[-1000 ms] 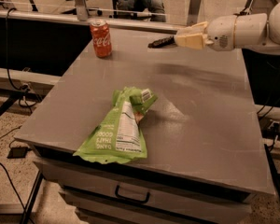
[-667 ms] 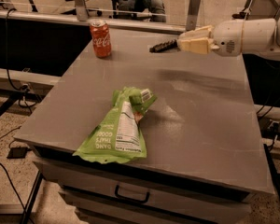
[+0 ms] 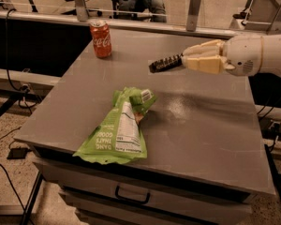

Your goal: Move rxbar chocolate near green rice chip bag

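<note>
Next, my gripper releases the rxbar chocolate on the grey table (image 3: pixel 173 93) by the green rice chip bag's crumpled top end.
The green rice chip bag (image 3: pixel 118 131) lies flat at the front left of the grey table (image 3: pixel 210 125), label side up. The rxbar chocolate (image 3: pixel 165 63), a dark flat bar, sticks out to the left from my gripper (image 3: pixel 185 61), which is shut on its right end. The gripper comes in from the right and holds the bar in the air above the back middle of the table, up and to the right of the bag.
An orange-red soda can (image 3: pixel 100 39) stands upright at the table's back left corner. A drawer handle (image 3: pixel 132 196) shows under the front edge. Cables and a rail lie on the left, and a person's legs (image 3: pixel 143 1) are behind the table.
My gripper with the bar has moved forward, about level, toward the middle of the table. The bag and the can have not moved.
</note>
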Motion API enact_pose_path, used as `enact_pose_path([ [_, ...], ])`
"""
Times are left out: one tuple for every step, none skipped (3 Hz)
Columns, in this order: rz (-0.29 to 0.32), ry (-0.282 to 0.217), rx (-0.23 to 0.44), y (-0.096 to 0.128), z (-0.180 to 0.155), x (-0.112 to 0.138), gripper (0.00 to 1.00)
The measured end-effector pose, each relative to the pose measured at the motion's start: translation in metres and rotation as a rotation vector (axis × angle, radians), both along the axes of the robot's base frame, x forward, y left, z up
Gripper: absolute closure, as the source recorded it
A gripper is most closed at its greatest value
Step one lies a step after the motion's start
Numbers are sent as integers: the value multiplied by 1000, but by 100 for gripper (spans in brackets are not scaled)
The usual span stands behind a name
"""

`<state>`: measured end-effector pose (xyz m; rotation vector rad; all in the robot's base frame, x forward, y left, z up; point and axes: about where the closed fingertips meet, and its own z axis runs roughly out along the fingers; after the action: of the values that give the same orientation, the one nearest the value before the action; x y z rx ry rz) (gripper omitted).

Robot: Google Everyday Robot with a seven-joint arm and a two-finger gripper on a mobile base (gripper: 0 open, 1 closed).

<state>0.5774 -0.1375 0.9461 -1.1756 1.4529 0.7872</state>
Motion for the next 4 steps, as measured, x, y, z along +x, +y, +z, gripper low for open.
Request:
enact_pose_path([
  [34, 4, -7, 4, -8, -30, 100],
  [62, 3, -26, 7, -20, -53, 100],
  [74, -68, -106, -9, -38, -62, 100],
  [69, -102, -130, -18, -47, -63, 100],
])
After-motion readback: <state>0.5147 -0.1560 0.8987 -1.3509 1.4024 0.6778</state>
